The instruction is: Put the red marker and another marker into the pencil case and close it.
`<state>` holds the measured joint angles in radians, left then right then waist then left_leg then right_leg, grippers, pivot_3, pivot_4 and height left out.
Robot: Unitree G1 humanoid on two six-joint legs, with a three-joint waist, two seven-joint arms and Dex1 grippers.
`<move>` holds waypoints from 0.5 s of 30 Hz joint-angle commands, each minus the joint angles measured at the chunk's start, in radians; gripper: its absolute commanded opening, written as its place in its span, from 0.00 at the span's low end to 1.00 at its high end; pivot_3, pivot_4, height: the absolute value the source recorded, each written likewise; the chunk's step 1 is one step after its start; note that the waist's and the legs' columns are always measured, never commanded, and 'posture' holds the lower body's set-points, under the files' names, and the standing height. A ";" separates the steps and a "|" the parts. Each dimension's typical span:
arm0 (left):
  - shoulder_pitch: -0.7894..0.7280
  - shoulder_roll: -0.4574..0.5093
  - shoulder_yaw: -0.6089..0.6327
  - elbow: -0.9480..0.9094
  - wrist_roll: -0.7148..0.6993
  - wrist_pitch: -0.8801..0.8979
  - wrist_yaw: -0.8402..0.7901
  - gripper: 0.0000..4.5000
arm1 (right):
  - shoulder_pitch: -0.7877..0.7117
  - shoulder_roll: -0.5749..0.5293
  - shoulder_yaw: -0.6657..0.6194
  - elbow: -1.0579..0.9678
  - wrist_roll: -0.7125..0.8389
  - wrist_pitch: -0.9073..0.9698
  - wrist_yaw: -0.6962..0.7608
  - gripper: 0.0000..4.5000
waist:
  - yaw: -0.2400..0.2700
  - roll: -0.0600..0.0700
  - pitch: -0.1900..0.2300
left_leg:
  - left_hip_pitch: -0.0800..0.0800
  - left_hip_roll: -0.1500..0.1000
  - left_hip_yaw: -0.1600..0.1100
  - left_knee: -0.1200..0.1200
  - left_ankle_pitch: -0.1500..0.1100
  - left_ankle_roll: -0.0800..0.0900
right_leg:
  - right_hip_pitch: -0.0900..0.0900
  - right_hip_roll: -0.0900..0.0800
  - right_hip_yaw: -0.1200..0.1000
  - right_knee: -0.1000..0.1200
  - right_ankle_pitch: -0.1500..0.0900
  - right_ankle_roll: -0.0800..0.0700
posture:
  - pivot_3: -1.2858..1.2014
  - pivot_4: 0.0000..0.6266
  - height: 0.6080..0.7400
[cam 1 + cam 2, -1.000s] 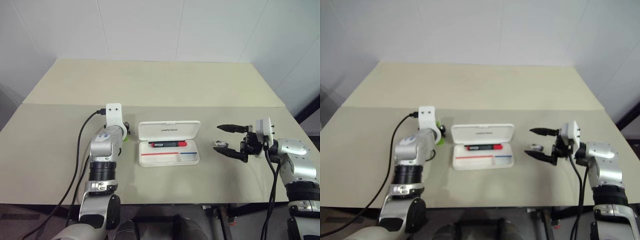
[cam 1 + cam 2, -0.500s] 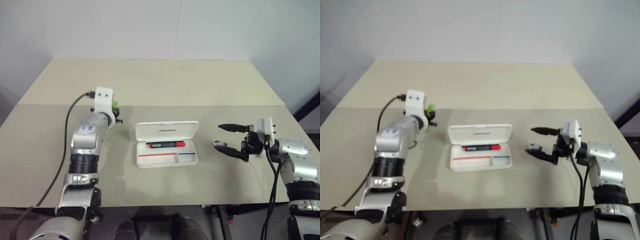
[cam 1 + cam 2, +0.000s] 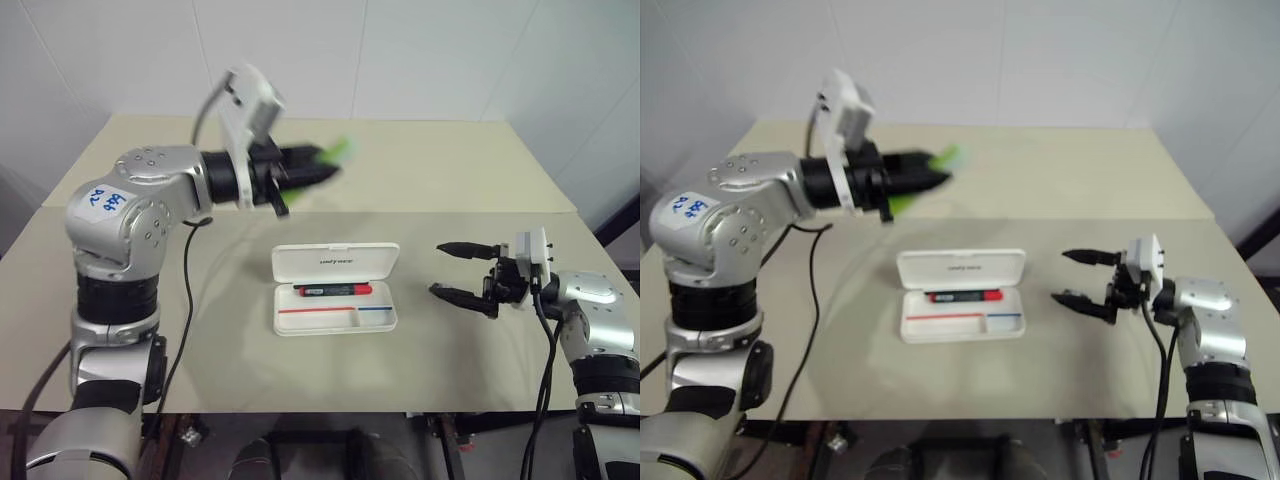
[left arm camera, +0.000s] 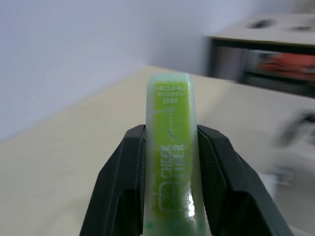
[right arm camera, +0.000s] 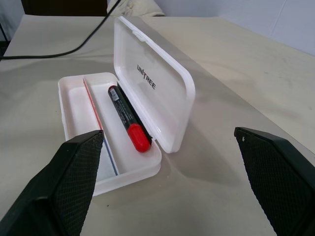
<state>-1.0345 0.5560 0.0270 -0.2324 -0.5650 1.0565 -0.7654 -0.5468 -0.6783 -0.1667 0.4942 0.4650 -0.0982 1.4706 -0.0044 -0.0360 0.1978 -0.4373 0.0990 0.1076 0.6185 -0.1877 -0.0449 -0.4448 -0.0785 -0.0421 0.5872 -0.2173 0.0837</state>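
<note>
My left gripper is going to let go of the lime-green marker in the pencil case's long front section [image 3: 316, 321], along the red strip.
The white pencil case [image 3: 385, 318] lies open at the table's middle, lid [image 5: 170, 98] raised at the back. The red marker [image 3: 334, 290] lies inside it, also seen as the black-and-red marker [image 5: 127, 119] in the right wrist view. My left gripper [image 3: 322, 165] is raised high above the table behind the case, pointing right, shut on the lime-green marker [image 4: 171, 162], whose tip [image 3: 340, 149] sticks out past the fingers [image 4: 125, 187]. My right gripper [image 3: 455, 269] hovers to the right of the case, open and empty, pointing at it.
A black cable [image 3: 185, 300] hangs from the left arm over the table's left side. A seam [image 3: 480, 212] crosses the table behind the case. The white wall [image 3: 400, 50] stands at the far edge.
My left gripper has risen from the table left of the case, carrying the green marker up and to the right, and turned level. The right gripper has stayed in place.
</note>
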 commanded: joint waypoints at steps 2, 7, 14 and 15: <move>0.035 0.056 -0.098 -0.192 -0.163 0.150 -0.107 0.24 | -0.015 -0.027 -0.045 0.005 0.024 -0.025 0.019 1.00 | -0.001 0.000 0.000 | 0.001 0.000 0.001 0.000 -0.001 0.000 | 0.000 0.000 0.001 0.000 0.000 0.000 | 0.52 0.24 1.00; 0.034 0.059 -0.193 -0.176 -0.145 0.158 -0.104 0.24 | 0.002 -0.026 -0.051 -0.005 0.024 -0.027 0.007 1.00 | -0.003 0.001 0.000 | 0.001 0.000 -0.003 0.008 -0.001 -0.001 | 0.001 0.003 0.004 0.001 -0.004 -0.008 | 0.52 0.24 1.00; 0.083 0.103 -0.346 -0.139 -0.020 0.048 -0.115 0.24 | 0.041 -0.030 -0.074 -0.026 0.042 -0.028 0.021 1.00 | -0.016 0.000 0.001 | 0.000 -0.013 -0.014 0.012 -0.002 0.004 | 0.002 0.002 0.014 -0.006 0.001 -0.010 | 0.52 0.24 1.00; 0.088 0.103 -0.366 -0.130 0.004 0.026 -0.114 0.24 | 0.042 -0.029 -0.079 -0.025 0.049 -0.029 0.028 1.00 | -0.018 0.000 0.001 | 0.000 -0.014 -0.015 0.012 -0.002 0.004 | 0.002 0.002 0.015 -0.006 0.001 -0.010 | 0.52 0.24 1.00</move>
<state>-0.9474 0.6512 -0.3216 -0.3659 -0.6025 1.1324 -0.8778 -0.5033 -0.6877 -0.2049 0.5083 0.4807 -0.1103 1.4779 -0.0229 -0.0357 0.1984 -0.4367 0.0836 0.0922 0.6307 -0.1901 -0.0399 -0.4426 -0.0768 -0.0253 0.5805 -0.2157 0.0742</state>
